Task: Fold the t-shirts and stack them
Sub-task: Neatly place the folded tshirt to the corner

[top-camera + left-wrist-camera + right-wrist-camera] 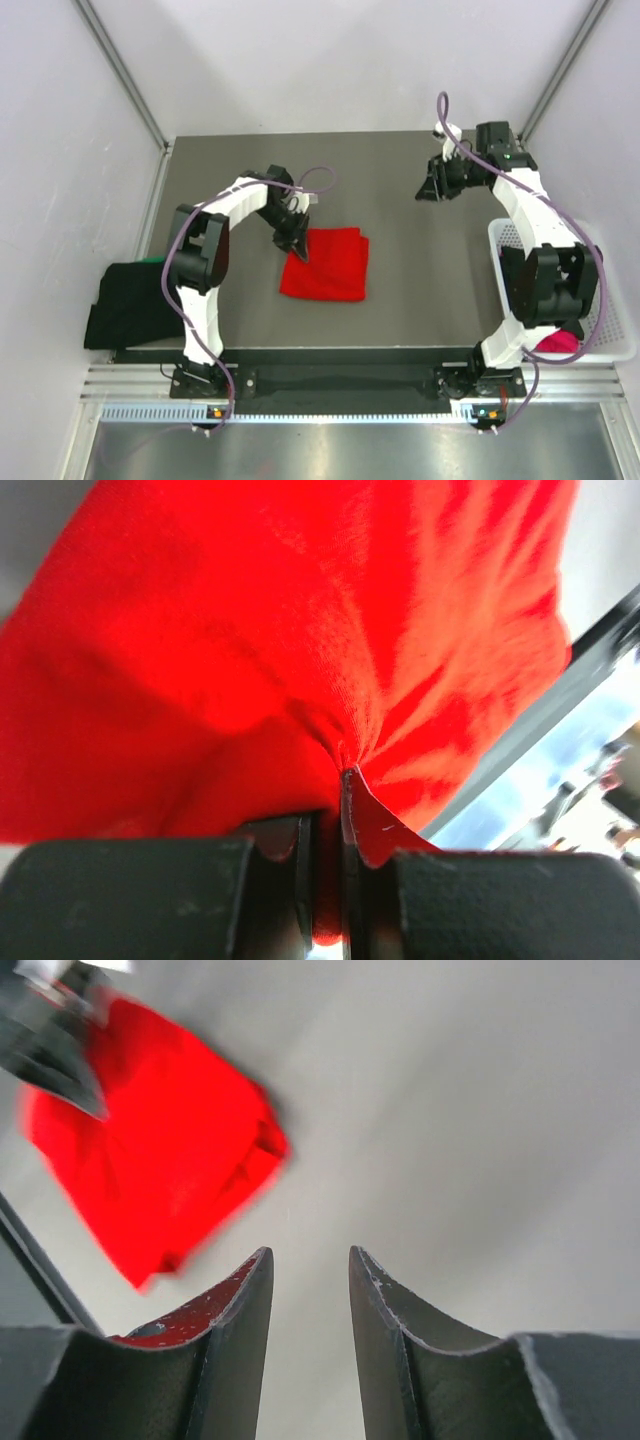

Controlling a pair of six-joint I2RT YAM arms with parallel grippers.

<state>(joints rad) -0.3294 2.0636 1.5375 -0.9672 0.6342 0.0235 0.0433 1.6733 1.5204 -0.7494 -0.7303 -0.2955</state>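
Note:
Next, my left gripper releases the red t-shirt, now folded in the table's middle, atop the black t-shirt (156, 287) with the bit of green behind it.
A bright red t-shirt (328, 264) lies folded into a rough square in the middle of the table. My left gripper (298, 248) is at its upper left corner, shut on a pinch of the red cloth (300, 680). My right gripper (428, 190) hangs above the far right of the table, open and empty; it sees the red shirt (150, 1140) to its left. A black t-shirt (130, 305) with a bit of green behind it lies at the table's left edge. A magenta-pink shirt (560, 343) sits in the basket.
A white mesh plastic basket (610, 330) stands at the right edge of the table, behind the right arm. Grey walls close in the left, right and far sides.

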